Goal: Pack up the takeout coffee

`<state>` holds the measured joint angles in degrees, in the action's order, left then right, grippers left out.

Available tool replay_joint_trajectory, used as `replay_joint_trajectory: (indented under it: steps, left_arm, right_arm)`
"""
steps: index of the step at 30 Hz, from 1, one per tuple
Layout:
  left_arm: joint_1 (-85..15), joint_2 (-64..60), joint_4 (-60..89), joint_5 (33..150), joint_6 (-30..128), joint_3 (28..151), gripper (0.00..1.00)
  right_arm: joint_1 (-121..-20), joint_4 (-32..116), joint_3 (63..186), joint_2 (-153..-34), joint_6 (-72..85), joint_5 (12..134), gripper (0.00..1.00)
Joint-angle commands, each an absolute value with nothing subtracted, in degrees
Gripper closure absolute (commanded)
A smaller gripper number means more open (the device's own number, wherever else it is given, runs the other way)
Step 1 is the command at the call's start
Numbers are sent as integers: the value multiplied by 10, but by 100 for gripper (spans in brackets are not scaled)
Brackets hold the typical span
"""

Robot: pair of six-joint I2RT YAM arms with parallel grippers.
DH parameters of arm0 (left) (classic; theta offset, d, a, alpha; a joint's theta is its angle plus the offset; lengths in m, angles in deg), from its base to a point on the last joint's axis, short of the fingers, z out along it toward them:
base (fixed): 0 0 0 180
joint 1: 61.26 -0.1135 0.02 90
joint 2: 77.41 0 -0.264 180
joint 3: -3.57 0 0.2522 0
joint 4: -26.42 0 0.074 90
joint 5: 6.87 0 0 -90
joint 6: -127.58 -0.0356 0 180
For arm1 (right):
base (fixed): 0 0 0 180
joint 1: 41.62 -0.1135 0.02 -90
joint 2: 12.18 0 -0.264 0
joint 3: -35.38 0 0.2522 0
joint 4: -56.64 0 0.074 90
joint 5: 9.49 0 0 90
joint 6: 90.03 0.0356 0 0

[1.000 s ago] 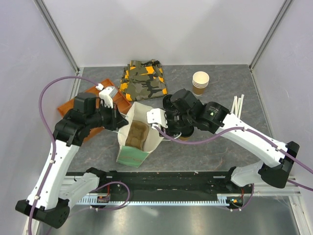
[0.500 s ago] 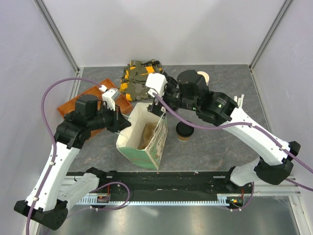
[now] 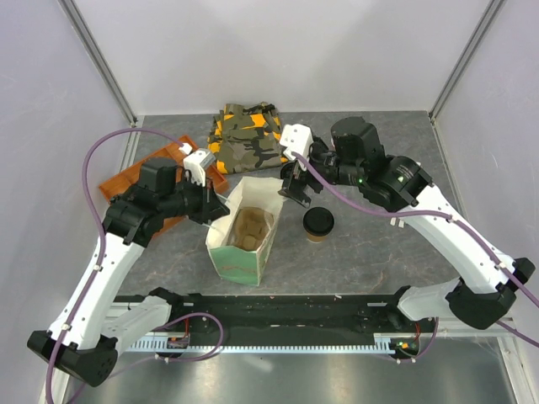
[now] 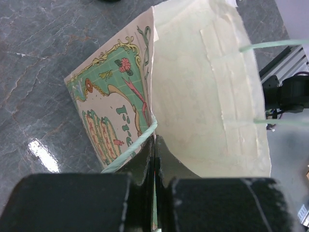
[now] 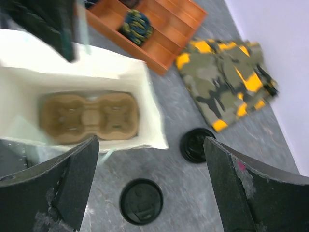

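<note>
The takeout coffee's black lid [image 3: 318, 220] [image 5: 141, 201] is beside the printed paper bag. My right gripper goes to it next and closes on it to lift the cup.
The takeout coffee [image 3: 318, 223], a brown cup with a black lid, stands on the table just right of the printed paper bag [image 3: 238, 255]. It also shows in the right wrist view [image 5: 141, 201]. The bag stands open with a brown cup carrier [image 3: 250, 229] in its bottom [image 5: 89, 116]. My left gripper [image 3: 216, 207] is shut on the bag's left rim [image 4: 154, 140], next to a green handle [image 4: 130, 152]. My right gripper [image 3: 295, 189] is open and empty, above the table between the bag and the coffee [image 5: 150, 144].
A loose black lid [image 5: 197, 144] lies beyond the coffee. A folded camouflage cloth [image 3: 248, 136] lies at the back. An orange tray [image 3: 126, 178] sits at the left, with a small camouflage item [image 5: 135, 21] in it. My right arm covers the table's back right.
My right gripper has left the bag's right rim, risen and drawn back to the right, open. The coffee has come into view. The bag has shifted slightly in my left gripper.
</note>
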<state>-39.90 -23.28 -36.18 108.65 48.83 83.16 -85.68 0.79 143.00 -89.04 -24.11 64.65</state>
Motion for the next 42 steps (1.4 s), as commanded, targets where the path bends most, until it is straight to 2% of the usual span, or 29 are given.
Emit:
replay_joint_trajectory:
  steps: [1,5,11,15,19,23,31,42]
  left_arm:
    - [-397,-227,-331,1083,480,838,98]
    - [-397,-230,-331,1081,474,840,98]
    - [-396,-241,-337,1073,462,840,98]
    - [-396,-237,-335,1069,453,843,98]
    - [-396,-235,-331,1076,451,843,98]
    - [-396,-233,-330,1082,449,844,98]
    - [-396,-235,-331,1080,443,838,98]
    - [-396,-235,-335,1081,438,839,98]
  right_arm:
    - [-866,35,1437,-901,-256,566,2]
    - [-852,39,1480,-936,-199,642,2]
    - [-761,-42,1523,-957,-138,650,2]
    - [-719,-91,1479,-940,-172,650,2]
    - [-719,-162,1399,-955,-234,681,2]
    - [-719,-166,1334,-990,-241,737,2]
    - [-731,-128,1284,-1025,-226,758,2]
    - [-776,-113,1276,-1040,-202,750,2]
